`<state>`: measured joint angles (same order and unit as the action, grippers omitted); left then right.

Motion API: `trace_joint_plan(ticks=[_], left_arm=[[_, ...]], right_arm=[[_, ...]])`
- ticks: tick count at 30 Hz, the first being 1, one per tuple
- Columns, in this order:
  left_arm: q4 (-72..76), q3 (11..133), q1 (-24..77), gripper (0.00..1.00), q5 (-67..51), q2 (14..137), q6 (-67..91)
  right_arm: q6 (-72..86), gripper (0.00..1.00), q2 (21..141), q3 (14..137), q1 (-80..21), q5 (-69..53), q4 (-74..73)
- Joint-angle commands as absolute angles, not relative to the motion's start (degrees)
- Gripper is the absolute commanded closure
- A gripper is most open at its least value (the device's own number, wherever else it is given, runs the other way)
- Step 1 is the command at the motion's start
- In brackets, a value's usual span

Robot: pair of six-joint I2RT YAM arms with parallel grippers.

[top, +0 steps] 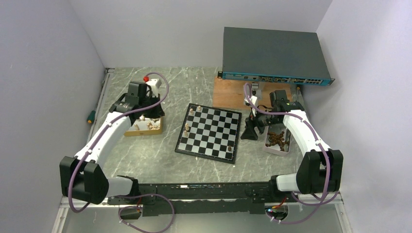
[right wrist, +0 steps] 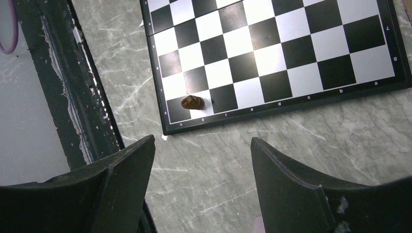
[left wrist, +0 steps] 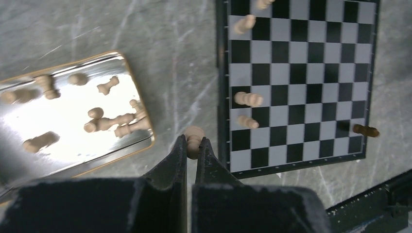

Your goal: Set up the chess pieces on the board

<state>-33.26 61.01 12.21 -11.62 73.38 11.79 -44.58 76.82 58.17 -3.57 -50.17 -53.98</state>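
The robot's left gripper needs to set the light tan pawn down on the dark square bordering the board's two rearmost light pieces (top: 197, 114) (left wrist: 261, 29). The pawn is now held over the bare table.
The board (top: 214, 138) lies in the middle of the table, with a few light chess pieces (top: 187, 128) along its left side and one dark piece (top: 229, 148) near its front right corner. My left gripper (left wrist: 193, 139) is shut on a light tan pawn (left wrist: 194, 132), held over the bare table between the metal tray (left wrist: 58, 80) and the board's (left wrist: 301, 82) left edge. My right gripper (right wrist: 202, 140) stands open over the table, just off the board's (right wrist: 272, 43) corner where the dark piece (right wrist: 193, 102) stands. Nothing is between its fingers.
The metal tray (top: 131, 131) on the left holds several light pieces (left wrist: 116, 124). A white tray (top: 268, 145) on the right holds dark pieces (top: 277, 138). A wooden plank (top: 227, 92) and a dark network switch (top: 272, 53) sit at the back right. A screwdriver (top: 91, 116) lies by the left wall.
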Motion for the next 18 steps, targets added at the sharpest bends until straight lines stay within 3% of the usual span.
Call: trace_joint_plan(ticks=[1, 18], left_arm=[[-29.2, 65.0, 16.2, 1.0, -14.2, 75.0, 13.2], [-24.2, 71.6, 25.9, 1.0, -13.7, 86.8, 17.7]], right_arm=[[-45.8, 0.25, 75.1, 59.8, -3.4, -52.7, -54.2], [-45.8, 0.25, 74.5, 59.3, -3.5, -52.7, -53.9]])
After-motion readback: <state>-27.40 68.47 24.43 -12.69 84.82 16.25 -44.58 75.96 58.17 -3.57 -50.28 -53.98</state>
